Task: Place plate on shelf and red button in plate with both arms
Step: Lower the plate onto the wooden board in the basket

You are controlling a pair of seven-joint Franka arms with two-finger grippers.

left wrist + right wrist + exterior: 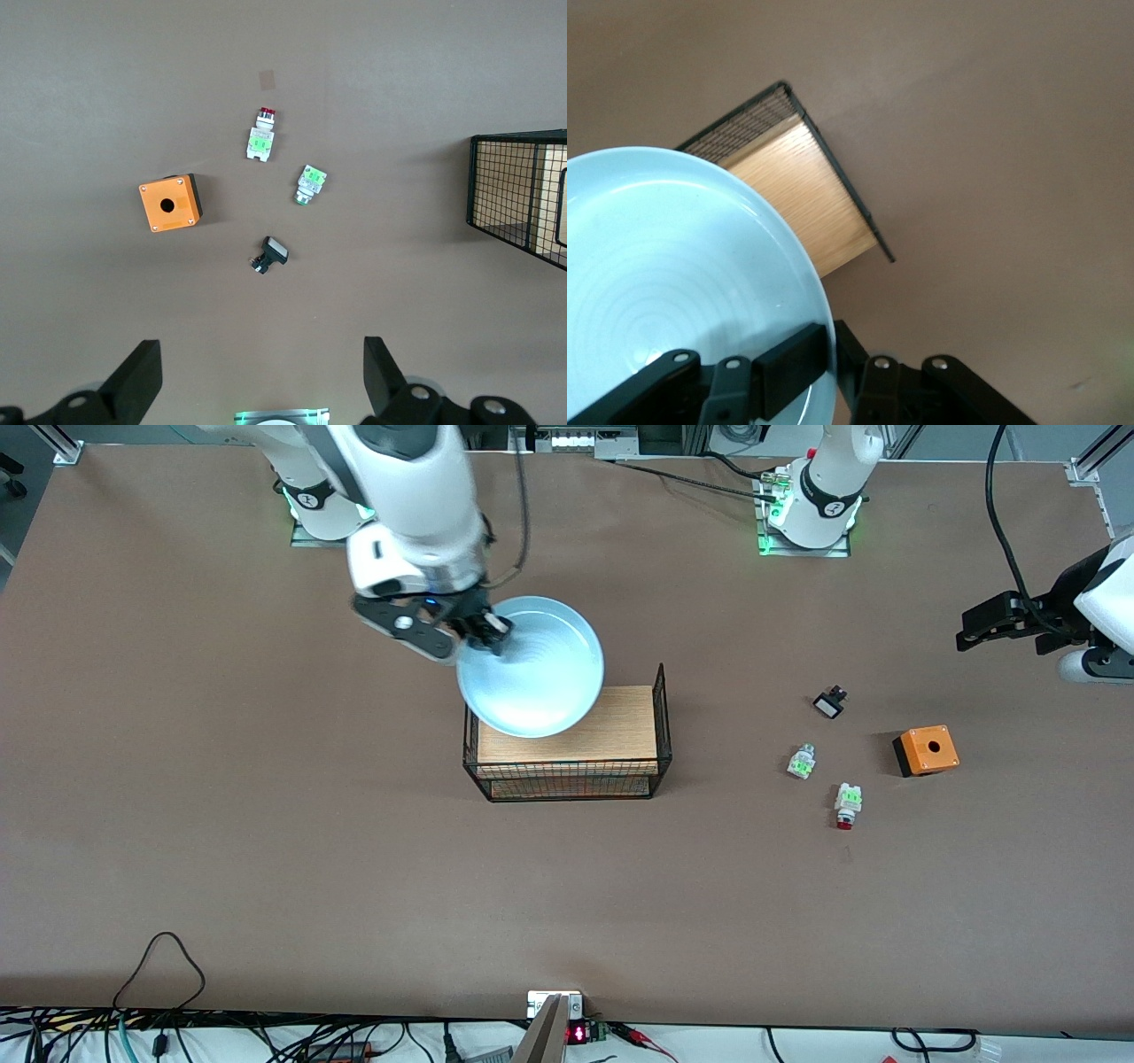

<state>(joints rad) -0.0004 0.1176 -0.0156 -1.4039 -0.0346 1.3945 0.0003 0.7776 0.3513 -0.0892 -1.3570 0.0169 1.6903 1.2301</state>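
Next, my right gripper lets go of the light-blue plate somewhere around the middle of the wooden board inside the wire basket (578,713).
The pale light-blue plate (532,666) hangs tilted in the air over the black wire basket (660,726), and my right gripper (490,631) is shut on its rim. In the right wrist view one finger lies inside the plate (673,274) and the other outside the rim. The red button (847,805), white with green clips and a red cap, lies on the table toward the left arm's end; it also shows in the left wrist view as the red button (260,139). My left gripper (974,631) waits open, high over that end of the table, with nothing between its fingers (133,381).
The wire basket has a wooden board (620,731) inside. Near the red button lie a similar white-green part (802,762), a small black part (829,703) and an orange box with a hole (926,749). Cables run along the table's front edge.
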